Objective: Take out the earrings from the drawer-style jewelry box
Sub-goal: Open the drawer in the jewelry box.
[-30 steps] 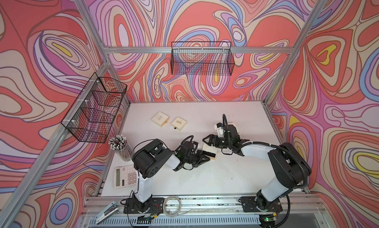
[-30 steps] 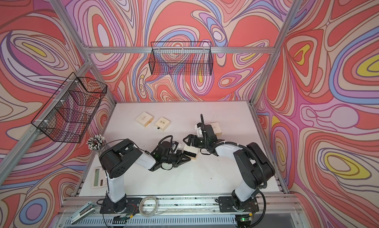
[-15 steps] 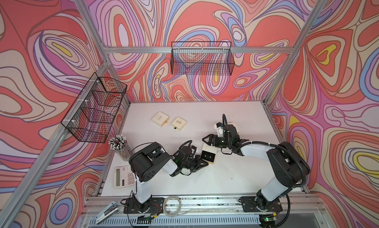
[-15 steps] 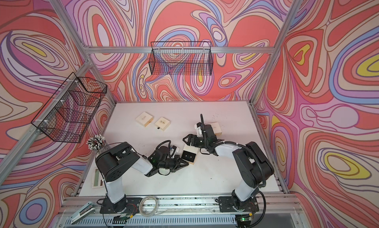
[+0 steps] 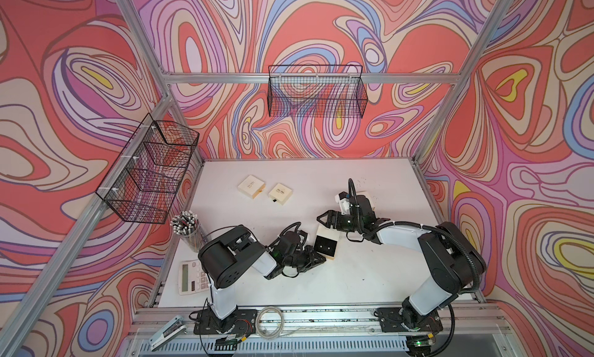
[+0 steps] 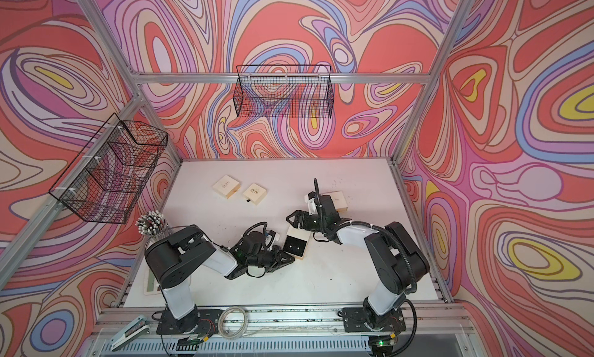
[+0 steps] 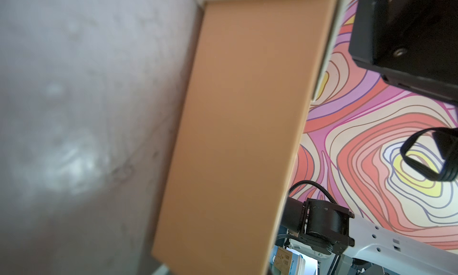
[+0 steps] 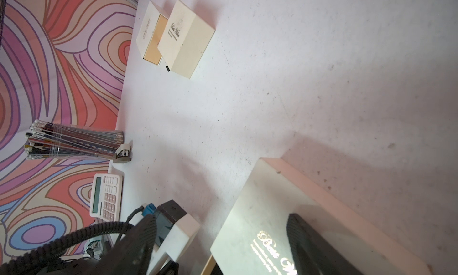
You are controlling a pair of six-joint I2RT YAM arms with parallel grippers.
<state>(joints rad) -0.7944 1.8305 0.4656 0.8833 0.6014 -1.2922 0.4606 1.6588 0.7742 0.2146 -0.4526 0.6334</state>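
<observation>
My right gripper should grip the earring farther from my left gripper (image 5: 328, 248), on the jewelry box drawer's black pad.
The drawer-style jewelry box (image 5: 328, 234) lies mid-table, its cream sleeve at the back. Its drawer (image 6: 295, 246) is slid out toward the front, showing a black pad. Two tiny pale specks on that pad look like the earrings (image 5: 326, 246). My left gripper (image 5: 318, 260) touches the drawer's near corner; its jaws are hidden, and the left wrist view shows the drawer's tan side (image 7: 235, 137) up close. My right gripper (image 8: 221, 220) stands open over the sleeve (image 8: 267, 224). One of its fingers (image 8: 309, 244) lies on the lettered top, the other stands clear of it.
Two more cream boxes (image 5: 251, 186) (image 5: 280, 193) lie at the back left. A third (image 6: 338, 200) sits behind my right wrist, with pale specks beside it. A pencil cup (image 5: 188, 230) and calculator (image 5: 189, 276) stand near the left edge. Wire baskets (image 5: 316, 93) (image 5: 151, 169) hang on the walls.
The drawer has slid out of its sleeve toward the front as my left gripper drew back with it. The right arm has stayed over the sleeve.
</observation>
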